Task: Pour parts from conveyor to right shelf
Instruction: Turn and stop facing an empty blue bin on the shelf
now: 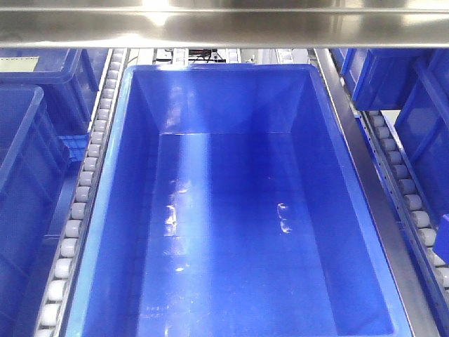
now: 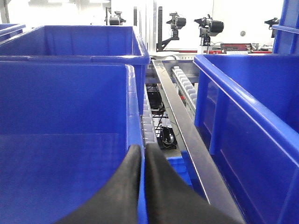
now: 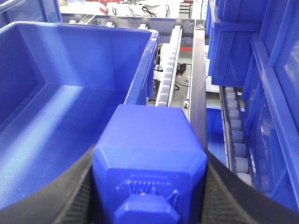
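Next, my right gripper releases the small bright-blue block near the middle of the large empty blue bin's bottom [image 1: 255, 252]. The block is still held above that bin's rim.
My right gripper [image 3: 149, 161] is shut on the small bright-blue block [image 3: 149, 140], with its square nub facing the camera. It holds the block above the right rim of a large empty blue bin [image 3: 70, 56] on the steel roller shelf [image 3: 198, 79]. The same bin [image 1: 231, 91] fills the front view, and nothing lies in it. My left gripper [image 2: 143, 151] is shut and empty, just above the right wall of another blue bin [image 2: 65, 112]. Neither gripper shows in the front view. The conveyor is out of view.
White roller lanes [image 1: 84, 175] run on both sides of the centre bin. A steel crossbar [image 1: 224, 28] spans the top. More blue bins stand at left [image 1: 28, 84] and right [image 1: 421, 105]. In the left wrist view another bin [image 2: 247, 107] stands across a steel rail [image 2: 182, 126].
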Available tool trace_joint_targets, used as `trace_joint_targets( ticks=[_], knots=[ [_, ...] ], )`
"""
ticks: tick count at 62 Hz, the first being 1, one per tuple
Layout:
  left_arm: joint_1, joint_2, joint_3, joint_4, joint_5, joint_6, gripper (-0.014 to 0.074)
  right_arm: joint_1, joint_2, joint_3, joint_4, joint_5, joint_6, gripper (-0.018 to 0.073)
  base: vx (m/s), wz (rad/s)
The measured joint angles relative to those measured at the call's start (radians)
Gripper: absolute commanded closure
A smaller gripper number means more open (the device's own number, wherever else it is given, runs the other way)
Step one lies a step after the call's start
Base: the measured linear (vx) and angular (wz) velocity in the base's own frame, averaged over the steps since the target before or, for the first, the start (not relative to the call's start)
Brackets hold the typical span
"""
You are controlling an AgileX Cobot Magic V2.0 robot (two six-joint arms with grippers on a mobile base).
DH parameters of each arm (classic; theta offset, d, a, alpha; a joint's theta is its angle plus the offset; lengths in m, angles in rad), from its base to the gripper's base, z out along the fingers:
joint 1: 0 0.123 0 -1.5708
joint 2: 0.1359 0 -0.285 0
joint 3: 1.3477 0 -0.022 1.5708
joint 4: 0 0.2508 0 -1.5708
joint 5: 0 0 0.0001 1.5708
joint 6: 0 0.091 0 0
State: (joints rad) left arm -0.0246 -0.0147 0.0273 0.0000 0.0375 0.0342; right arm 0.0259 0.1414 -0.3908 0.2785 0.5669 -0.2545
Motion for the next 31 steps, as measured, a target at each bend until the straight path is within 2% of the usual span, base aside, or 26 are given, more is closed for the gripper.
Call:
trace_joint_targets(
  ticks=[11, 19, 31],
  knots=[
    [0.0, 0.0, 0.0, 0.0, 0.0, 0.0, 0.0602, 0.0, 0.0, 0.0, 0.0, -0.004, 0.0, 0.0564, 0.0, 0.0],
    [0.0, 0.0, 0.0, 0.0, 0.0, 0.0, 0.0602, 0.0, 0.0, 0.0, 0.012, -0.058, 0.001, 0.0564, 0.0, 0.0],
    [0.0, 0.0, 0.0, 0.0, 0.0, 0.0, 0.0602, 0.0, 0.016, 0.0, 0.155, -0.153, -0.026, 0.0564, 0.0, 0.0]
  ],
)
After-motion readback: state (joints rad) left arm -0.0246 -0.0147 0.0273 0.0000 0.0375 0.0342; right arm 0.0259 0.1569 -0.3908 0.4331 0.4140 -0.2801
